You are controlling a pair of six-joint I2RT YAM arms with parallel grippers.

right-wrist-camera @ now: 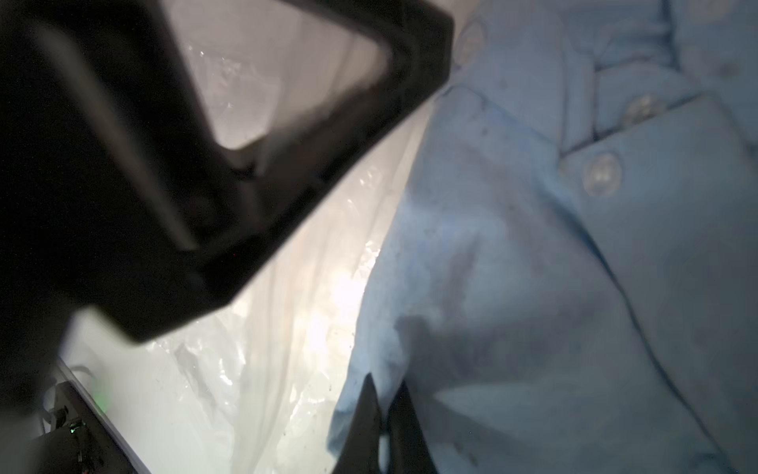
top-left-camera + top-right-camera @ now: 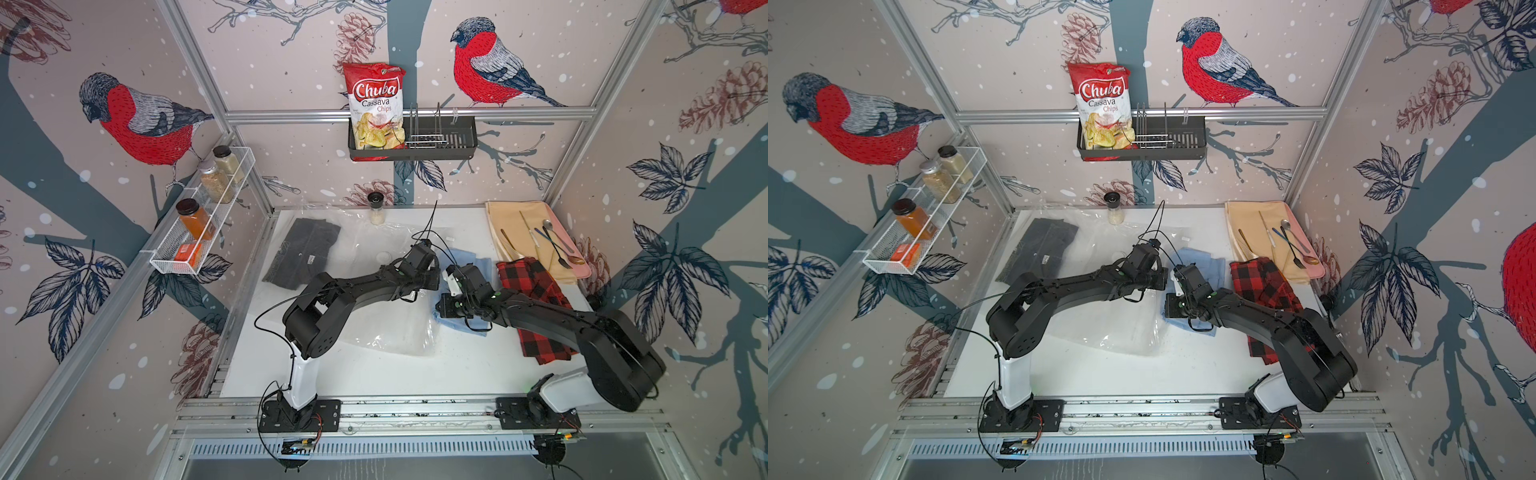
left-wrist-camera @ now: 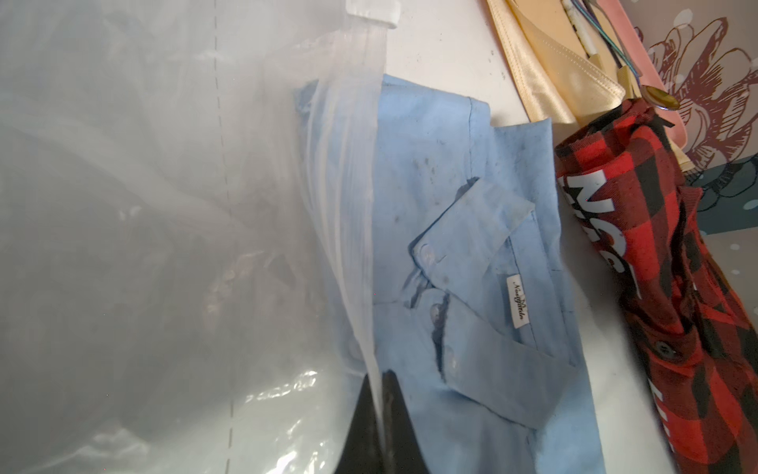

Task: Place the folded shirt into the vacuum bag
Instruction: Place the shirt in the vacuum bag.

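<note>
Next, my right gripper takes the opposite edge (image 2: 491, 272) beside the plaid shirt and pushes the blue shirt in, since it holds the blue shirt's edge at the bag's opening.
The vacuum bag (image 2: 374, 266) (image 2: 1113, 328) lies clear and crinkly across the middle of the white table, with a dark folded shirt (image 2: 303, 253) inside its far left end. My left gripper (image 3: 379, 381) (image 2: 432, 274) is shut on the bag's open edge strip (image 3: 352, 205), holding it up. A light blue folded shirt (image 2: 471, 259) (image 3: 471, 246) (image 1: 574, 287) lies at the bag's mouth, one edge just under the lifted strip. My right gripper (image 1: 385, 390) (image 2: 446, 309) is shut on the near edge of this blue shirt, close beside the left gripper.
A red-and-black plaid shirt (image 2: 536, 299) lies right of the blue one, partly under the right arm. A beige cloth with cutlery (image 2: 536, 237) sits back right. A spice jar (image 2: 377, 210) stands at the back edge. A wire shelf (image 2: 199, 220) and a black basket (image 2: 411, 141) hang on the walls.
</note>
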